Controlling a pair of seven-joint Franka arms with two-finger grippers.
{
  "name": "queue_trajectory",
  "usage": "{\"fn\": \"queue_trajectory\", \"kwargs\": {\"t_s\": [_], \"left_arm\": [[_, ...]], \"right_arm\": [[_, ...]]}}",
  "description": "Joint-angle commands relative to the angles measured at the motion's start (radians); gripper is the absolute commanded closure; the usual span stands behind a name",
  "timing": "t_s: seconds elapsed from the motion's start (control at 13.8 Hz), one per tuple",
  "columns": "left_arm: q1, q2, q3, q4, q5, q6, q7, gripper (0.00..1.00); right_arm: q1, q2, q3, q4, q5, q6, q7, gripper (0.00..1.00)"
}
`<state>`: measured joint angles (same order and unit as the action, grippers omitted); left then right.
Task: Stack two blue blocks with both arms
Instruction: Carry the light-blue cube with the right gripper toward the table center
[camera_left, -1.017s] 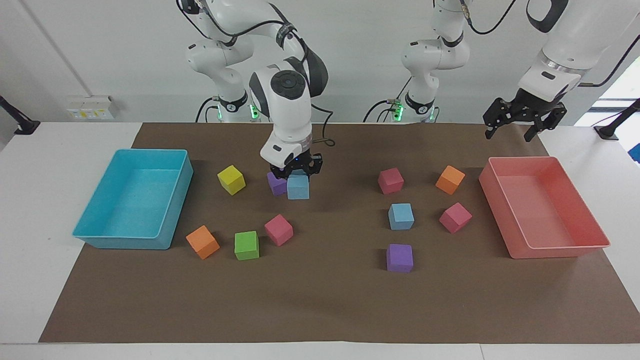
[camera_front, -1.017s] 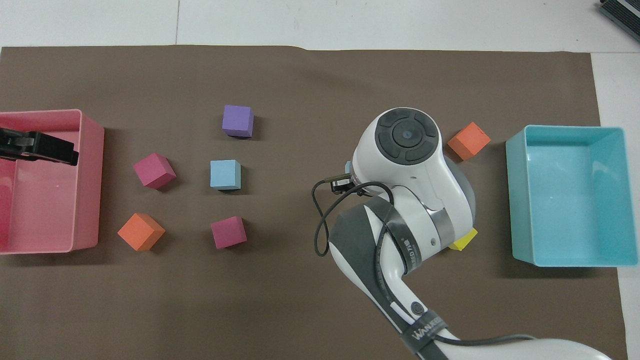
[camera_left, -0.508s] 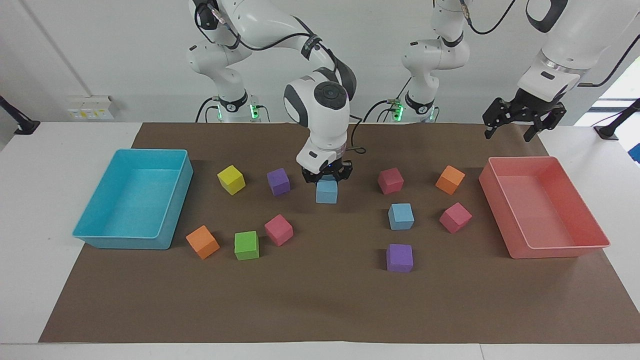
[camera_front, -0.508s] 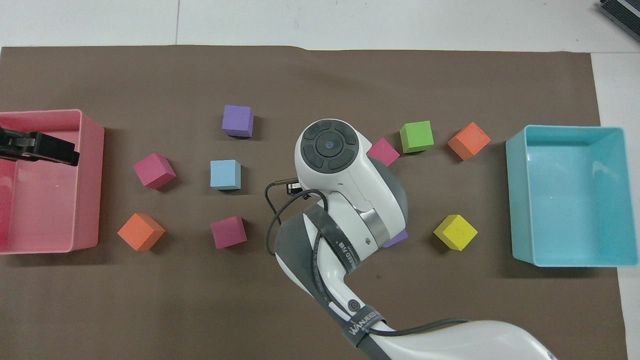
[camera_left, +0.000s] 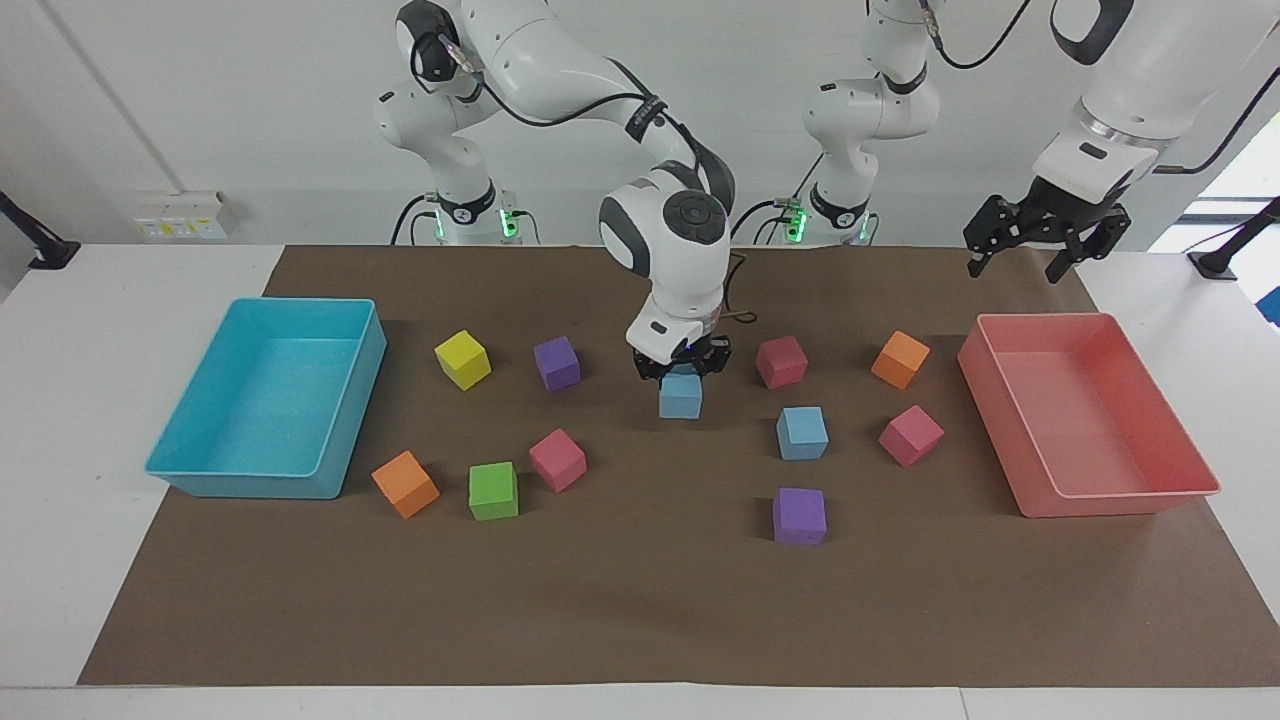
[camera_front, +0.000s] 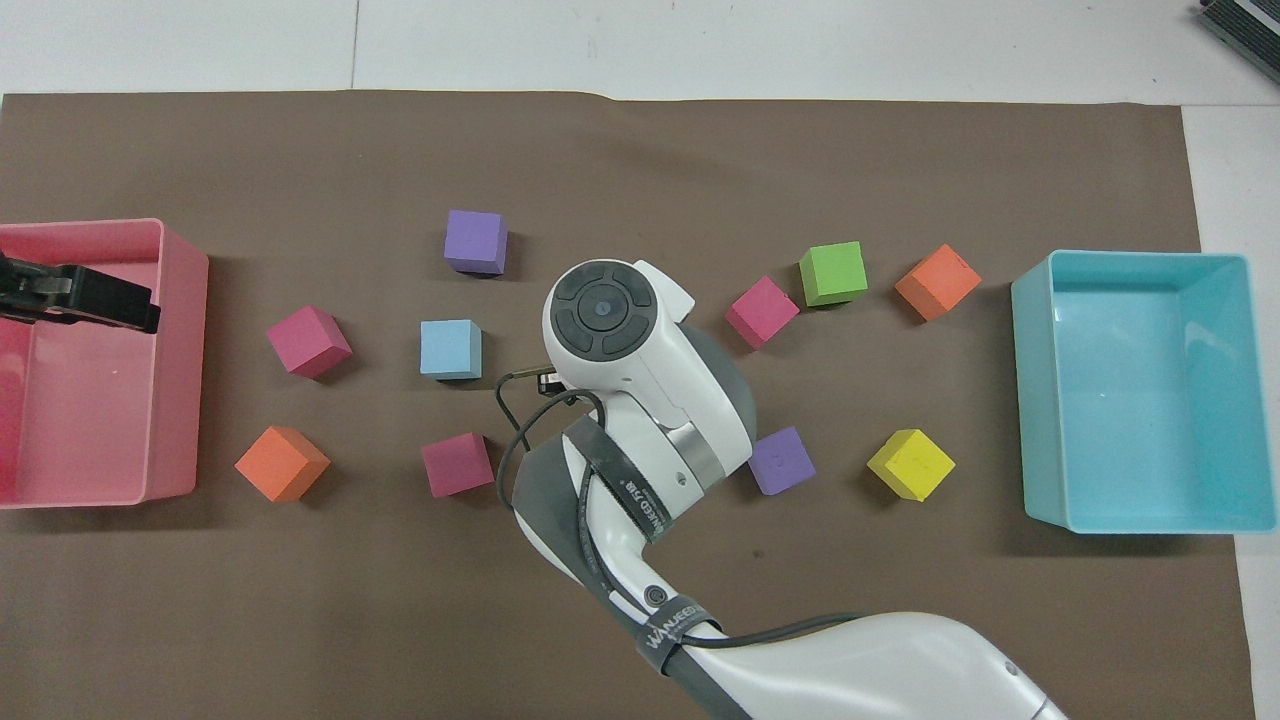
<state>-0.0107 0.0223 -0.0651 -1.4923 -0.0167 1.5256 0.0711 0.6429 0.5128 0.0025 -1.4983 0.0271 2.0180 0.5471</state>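
Observation:
The blue block in my right gripper, now hanging just over the mat, will be let go between the other blue block and the purple cube (camera_front: 608, 395) near the yellow cube.
One blue block (camera_left: 680, 398) hangs just over the mat with my right gripper (camera_left: 682, 366) shut on its top; the right arm's wrist hides it in the overhead view. The other blue block (camera_left: 802, 433) (camera_front: 451, 349) rests on the mat, a little toward the left arm's end from the held one and slightly farther from the robots. Up in the air over the pink tray (camera_left: 1100, 492) (camera_front: 175, 360), my left gripper (camera_left: 1016, 268) (camera_front: 100, 300) waits open with nothing in it.
A turquoise tray (camera_left: 190, 478) stands at the right arm's end. Around the blue blocks lie purple (camera_left: 557, 362) (camera_left: 799, 516), magenta (camera_left: 781, 361) (camera_left: 911, 435) (camera_left: 557, 459), orange (camera_left: 900, 359) (camera_left: 405, 484), yellow (camera_left: 463, 359) and green (camera_left: 493, 491) cubes.
My right gripper has carried its blue block away from the purple cube, toward the left arm's end and the other blue block. The left arm has stayed put.

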Motion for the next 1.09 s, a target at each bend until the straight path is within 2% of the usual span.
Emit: {"fn": "queue_trajectory", "kwargs": {"t_s": [0.0,0.65,1.02], "left_arm": [[-0.008,-0.013,0.004,-0.005,0.011,-0.016,0.001,0.00],[-0.008,-0.013,0.004,-0.003,0.012,-0.016,0.003,0.00],[-0.009,-0.013,0.002,-0.003,0.011,-0.013,0.003,0.00]], "right_arm": [[-0.003,0.015,0.005,-0.022,0.024,0.059,0.005,1.00],[0.014,0.016,0.005,-0.118,0.022,0.157,-0.030,1.00],[0.011,0.009,0.005,-0.146,0.020,0.150,-0.102,1.00]]}}
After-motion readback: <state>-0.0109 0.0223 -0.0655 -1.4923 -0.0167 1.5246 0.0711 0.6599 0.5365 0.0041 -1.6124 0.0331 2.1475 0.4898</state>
